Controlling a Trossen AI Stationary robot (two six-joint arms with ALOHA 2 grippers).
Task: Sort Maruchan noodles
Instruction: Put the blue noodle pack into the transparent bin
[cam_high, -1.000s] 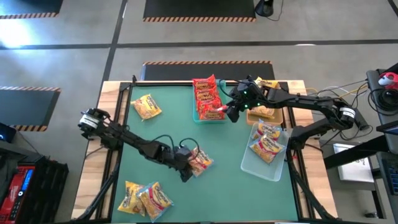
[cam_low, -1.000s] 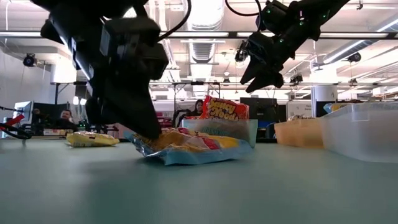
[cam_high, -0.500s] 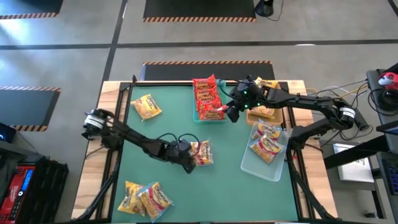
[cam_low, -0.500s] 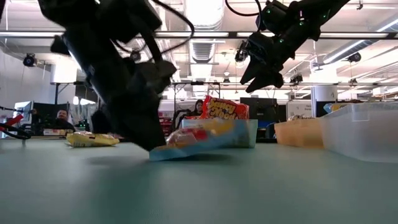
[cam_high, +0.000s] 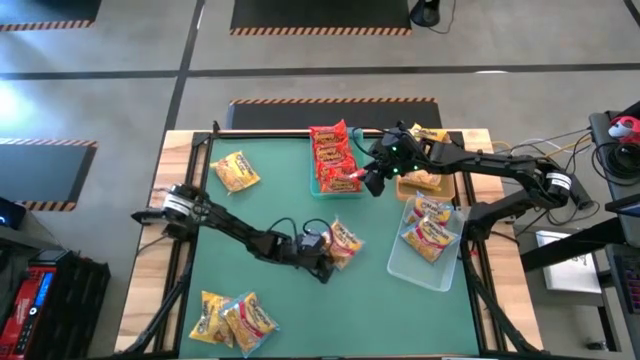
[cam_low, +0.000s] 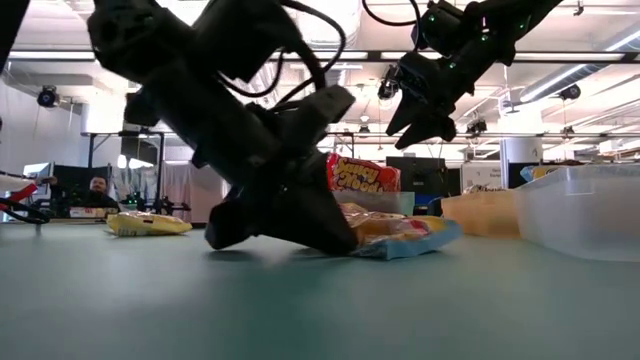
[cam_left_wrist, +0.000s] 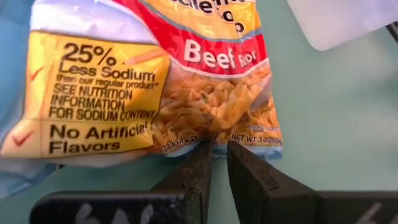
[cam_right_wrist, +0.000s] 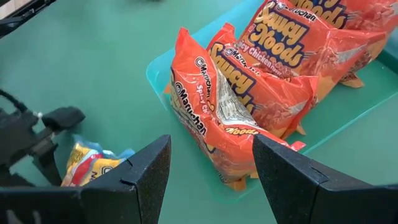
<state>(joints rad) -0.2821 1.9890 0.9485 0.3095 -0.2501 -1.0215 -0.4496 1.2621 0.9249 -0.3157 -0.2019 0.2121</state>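
Note:
The robot's right gripper will close on the yellow-white Maruchan packet's end (cam_high: 356, 243) (cam_right_wrist: 93, 172) nearest the clear tray, because the left gripper holds the packet's sealed bottom edge.
My left gripper (cam_high: 330, 256) (cam_left_wrist: 219, 149) is low over the middle of the green table, shut on a yellow-white Maruchan packet (cam_high: 346, 242) (cam_low: 400, 234) with red-blue print. It lies just left of the clear tray (cam_high: 402, 268). My right gripper (cam_high: 375, 180) (cam_right_wrist: 211, 171) hovers open above the near end of the teal tray (cam_right_wrist: 155, 73), where red packets (cam_right_wrist: 267, 68) stand on edge. It touches nothing. More packets lie loose: one yellow-orange (cam_high: 237, 170) at the far left, two (cam_high: 232, 320) at the near left. My left gripper pinches the packet's sealed bottom edge (cam_left_wrist: 214, 138) between its two fingertips (cam_left_wrist: 200, 163), nearer the right-hand corner of that edge in the left wrist view. The fingers come slanting down from the table's left. The packet lies low and nearly flat ahead of them on the table (cam_low: 500, 300).
The clear tray holds yellow-white packets (cam_high: 428, 228). A tan tray (cam_high: 425, 182) at the far right holds yellow packets. Bare green surface lies between the loose packets on the left. People sit in the room beyond the table (cam_low: 98, 186).
My left gripper has moved toward the table's right edge and tipped lower, dragging the packet along the table from the near middle to a spot beside the clear tray. The packet has turned about as it slid.

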